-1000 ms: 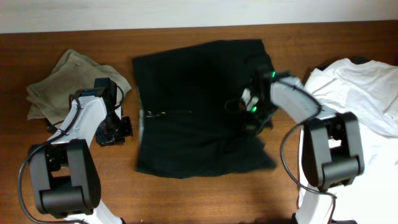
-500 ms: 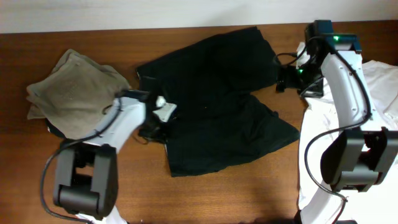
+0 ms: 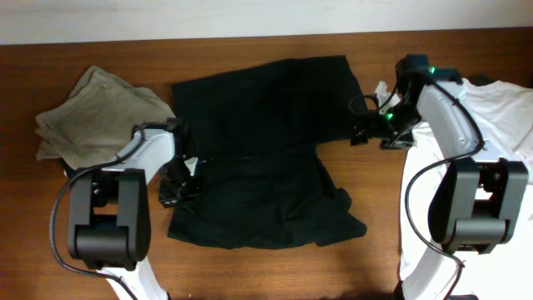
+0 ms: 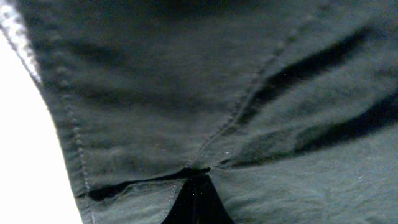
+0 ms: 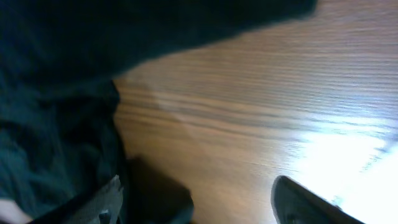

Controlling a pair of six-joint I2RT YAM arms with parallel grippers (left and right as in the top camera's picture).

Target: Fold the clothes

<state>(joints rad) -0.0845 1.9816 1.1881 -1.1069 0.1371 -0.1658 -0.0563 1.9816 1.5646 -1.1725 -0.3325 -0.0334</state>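
Observation:
The left gripper pinches the creased black shorts partway up their side, so it should open and grab the lower corner (image 3: 176, 232) beside it, with the right gripper opposite, before folding.
The black shorts (image 3: 258, 142) lie spread in the middle of the table, with creases along their lower half. My left gripper (image 3: 177, 187) sits at their left edge, shut on a pinch of the black shorts. In the left wrist view the dark fabric (image 4: 217, 81) fills the frame and puckers toward my closed left gripper (image 4: 199, 199). My right gripper (image 3: 366, 133) hangs open just off the shorts' upper right corner. In the right wrist view my right gripper (image 5: 205, 205) has bare wood and a corner of the shorts between its open fingers, and the rest of the shorts (image 5: 50, 93) lies to the left.
A khaki-olive garment (image 3: 96, 117) is bunched at the far left, close to my left arm. A white shirt (image 3: 500, 108) is heaped at the right edge behind my right arm. Brown wooden table (image 3: 83, 250) shows along the front.
The shorts now lie further left and squarer. My left gripper has moved down and right to their left edge, still shut. My right gripper has risen slightly and opened.

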